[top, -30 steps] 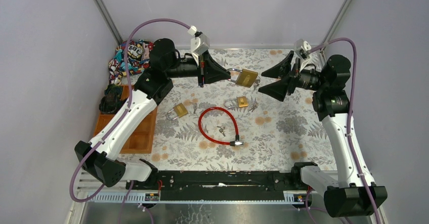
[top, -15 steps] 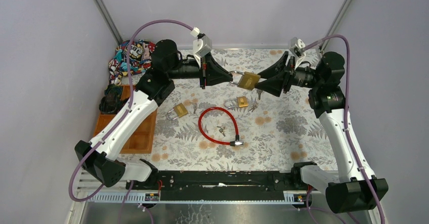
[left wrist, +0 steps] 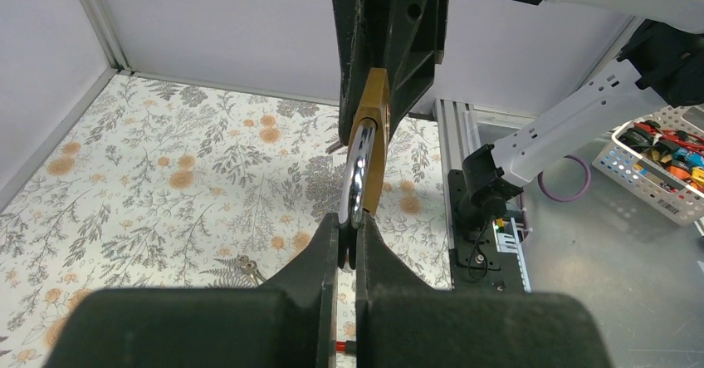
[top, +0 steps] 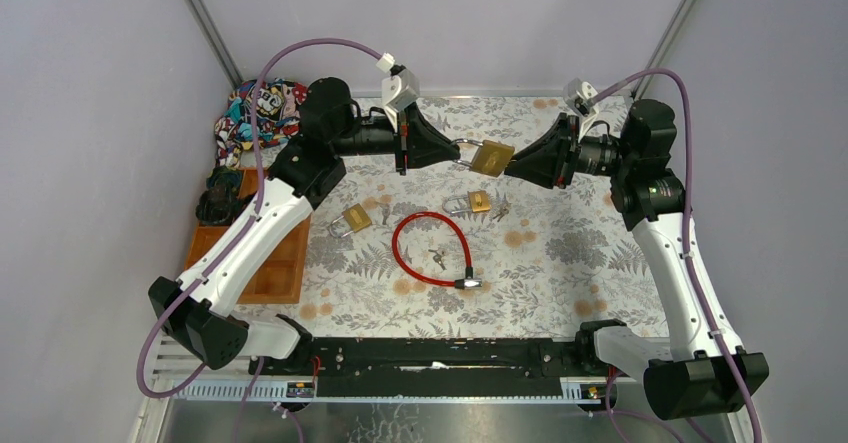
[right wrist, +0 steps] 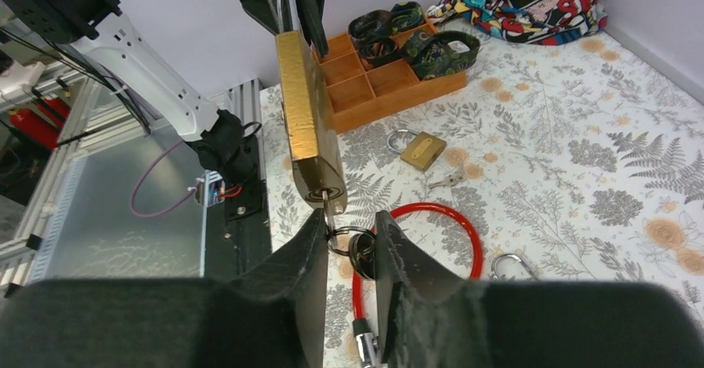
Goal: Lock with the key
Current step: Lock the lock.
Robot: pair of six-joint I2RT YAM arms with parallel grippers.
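Note:
The robot's right gripper needs to let go of the key near the front edge, between the red cable lock and orange compartment tray (top: 377,293).
A brass padlock (top: 491,157) hangs in the air over the back of the table. My left gripper (top: 457,151) is shut on its steel shackle (left wrist: 359,164), and the brass body (left wrist: 378,110) points away from it. A key (right wrist: 331,213) sits in the keyhole at the padlock's (right wrist: 303,110) lower end, with a ring and a second dark key hanging from it. My right gripper (right wrist: 350,231) has closed in from the right around this key. One finger touches the key and the other touches the dark key. From above, the right gripper (top: 516,167) hides the key.
On the flowered table (top: 560,263) lie two smaller brass padlocks (top: 351,220) (top: 472,203), a red cable lock (top: 432,250) with loose keys (top: 437,257) inside its loop, and more keys (top: 501,210). An orange compartment tray (top: 272,268) and a colourful cloth (top: 255,113) lie at the left.
My right gripper moved left to the padlock's keyhole end and its jaws narrowed from wide open onto the key. The left gripper kept its hold, shifting the padlock slightly right.

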